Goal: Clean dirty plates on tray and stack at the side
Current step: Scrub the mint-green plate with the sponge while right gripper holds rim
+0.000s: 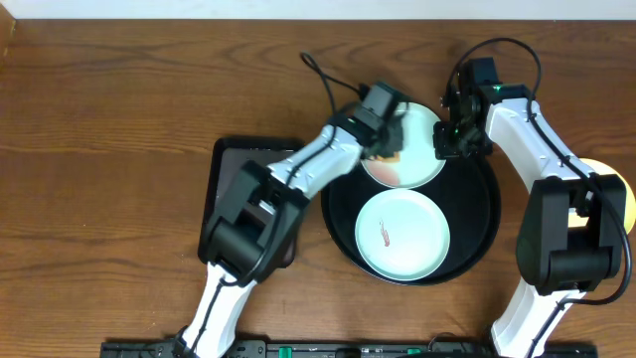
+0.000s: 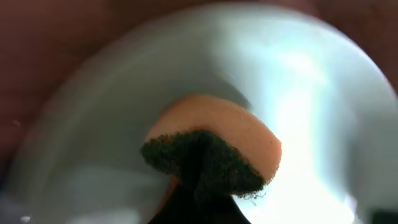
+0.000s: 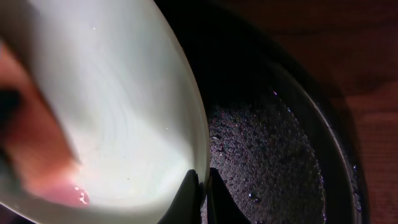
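Note:
My left gripper is going to release the orange sponge on the far part of the black rectangular tray point(image 1: 273, 182).
My right gripper point(image 1: 446, 146) is shut on the rim of a pale mint-white plate point(image 1: 419, 139) and holds it tilted over the far part of the round black tray point(image 1: 472, 204). The right wrist view shows the fingers point(image 3: 203, 190) pinching the plate's edge point(image 3: 124, 112) above the tray point(image 3: 273, 155). My left gripper point(image 1: 385, 147) is shut on an orange sponge with a dark green scrub side point(image 2: 211, 149) and presses it on the plate's face point(image 2: 311, 93). A second mint-white plate point(image 1: 402, 236) with a red smear lies flat on the tray. A pale yellow plate point(image 1: 625, 204) lies at the right, partly hidden by the right arm.
A smaller black rectangular tray point(image 1: 227, 179) lies left of the round tray, under the left arm. The table is dark wood point(image 1: 119, 119). Cables run from both arms toward the far edge.

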